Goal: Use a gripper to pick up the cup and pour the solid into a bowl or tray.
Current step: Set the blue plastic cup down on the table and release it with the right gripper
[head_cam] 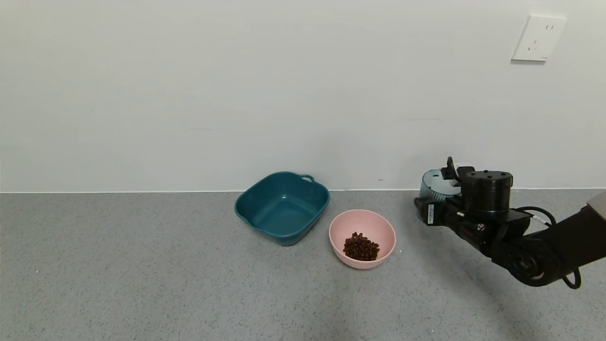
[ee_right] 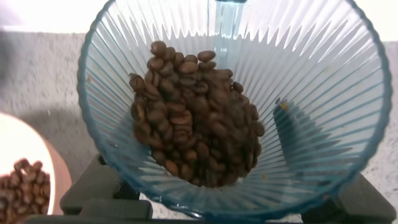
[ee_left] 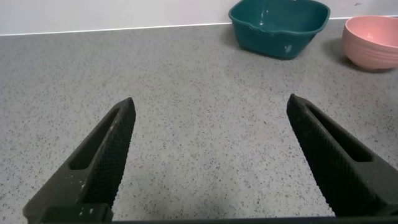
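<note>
Next, my right gripper puts the cup down on the grey table (head_cam: 461,221) near the white wall, farther away from the pink bowl. The cup is now held beside the pink bowl.
My right gripper (head_cam: 432,210) is shut on the cup (head_cam: 434,185), a ribbed translucent blue cup, and holds it to the right of the pink bowl (head_cam: 378,226), apart from it. In the right wrist view the cup (ee_right: 311,93) fills the frame with a heap of brown beans (ee_right: 193,118) inside, and the black fingers (ee_right: 93,186) show beneath it. The pink bowl holds a small heap of the same beans (head_cam: 360,246); its edge (ee_right: 25,140) and beans (ee_right: 18,186) show beside the cup. My left gripper (ee_left: 211,102) is open and empty over bare table, out of the head view.
A dark teal tub with handles (head_cam: 281,206) stands empty just left of the pink bowl, near the wall; it also shows in the left wrist view (ee_left: 280,25), with the pink bowl (ee_left: 372,42) beside it. The grey speckled table (head_cam: 142,284) ends at a white wall.
</note>
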You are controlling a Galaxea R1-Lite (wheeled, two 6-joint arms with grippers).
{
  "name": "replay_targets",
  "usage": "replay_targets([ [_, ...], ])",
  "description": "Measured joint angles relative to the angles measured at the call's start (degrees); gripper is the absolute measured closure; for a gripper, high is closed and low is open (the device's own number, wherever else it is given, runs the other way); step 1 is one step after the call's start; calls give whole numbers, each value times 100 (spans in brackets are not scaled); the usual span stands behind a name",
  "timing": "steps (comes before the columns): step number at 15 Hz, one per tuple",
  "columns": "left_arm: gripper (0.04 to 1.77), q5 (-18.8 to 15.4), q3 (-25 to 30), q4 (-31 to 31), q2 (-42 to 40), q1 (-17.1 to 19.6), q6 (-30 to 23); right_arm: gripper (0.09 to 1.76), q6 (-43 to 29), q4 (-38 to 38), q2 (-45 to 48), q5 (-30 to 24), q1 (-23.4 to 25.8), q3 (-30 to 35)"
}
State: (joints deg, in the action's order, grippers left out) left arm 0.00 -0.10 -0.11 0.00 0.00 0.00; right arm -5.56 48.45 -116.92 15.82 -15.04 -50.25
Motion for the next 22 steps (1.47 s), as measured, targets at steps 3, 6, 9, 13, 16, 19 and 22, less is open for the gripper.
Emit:
replay_targets([
  [3, 6, 0, 0, 1, 0, 0, 0, 51, -183, 48, -50, -43, 206, 41],
  [6, 6, 0, 0, 1, 0, 0, 0, 51, -218, 74, -190, -130, 438, 11],
  [9, 6, 0, 0, 0, 0, -2, 0, 51, -223, 367, -441, -168, 628, -13],
  [13, 6, 0, 0, 1, 0, -2, 0, 51, -216, 408, -828, -180, 931, -239],
  [16, 6, 0, 0, 1, 0, 0, 0, 51, -215, 380, -1012, -274, 1106, -388],
  [19, 6, 0, 0, 0, 0, 0, 0, 51, -215, 354, -1100, -288, 1209, -457],
  [22, 6, 0, 0, 1, 0, -2, 0, 38, -205, 347, -1125, -299, 1230, -462],
])
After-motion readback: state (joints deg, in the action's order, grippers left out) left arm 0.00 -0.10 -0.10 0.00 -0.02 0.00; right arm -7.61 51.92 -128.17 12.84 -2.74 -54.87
